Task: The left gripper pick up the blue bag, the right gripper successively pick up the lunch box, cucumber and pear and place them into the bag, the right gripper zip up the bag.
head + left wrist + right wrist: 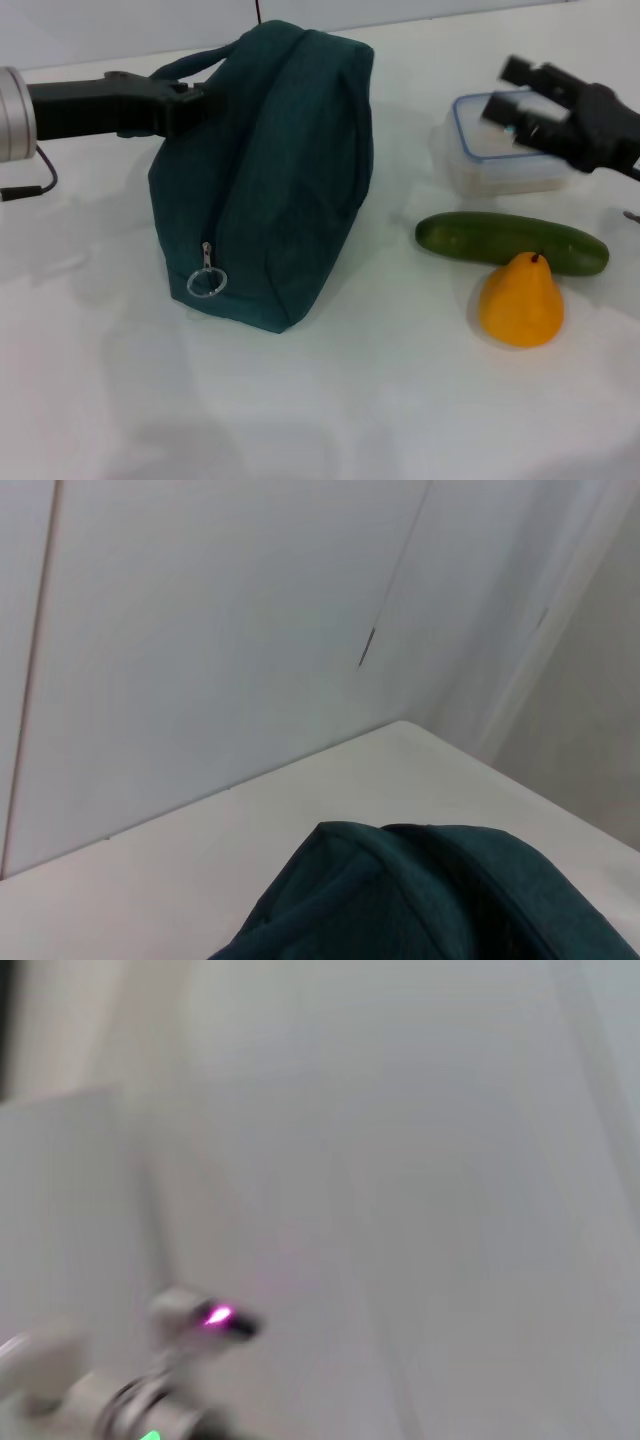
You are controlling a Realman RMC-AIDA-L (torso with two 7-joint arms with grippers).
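Observation:
I should move my right gripper to the lunch box next and close it on its end point(564, 114) facing away from the blue bag.
The blue bag point(270, 170) stands on the white table point(330, 400), unzipped, with its metal ring pull point(207, 282) hanging low on the near end. My left gripper point(185, 103) is at the bag's upper left end, by the loop handle point(190, 62), and looks shut on the fabric there. The bag's top also shows in the left wrist view point(430, 900). My right gripper point(508, 90) is open and hovers just over the lunch box point(500, 165) at the back right. The cucumber point(510, 242) lies in front of the box. The pear point(521, 300) stands upright in front of the cucumber.
Pale walls rise behind the table point(200, 630). The right wrist view shows only a blurred wall and a small device with a pink light point(215, 1317). A thin black cable point(30, 190) hangs under my left arm.

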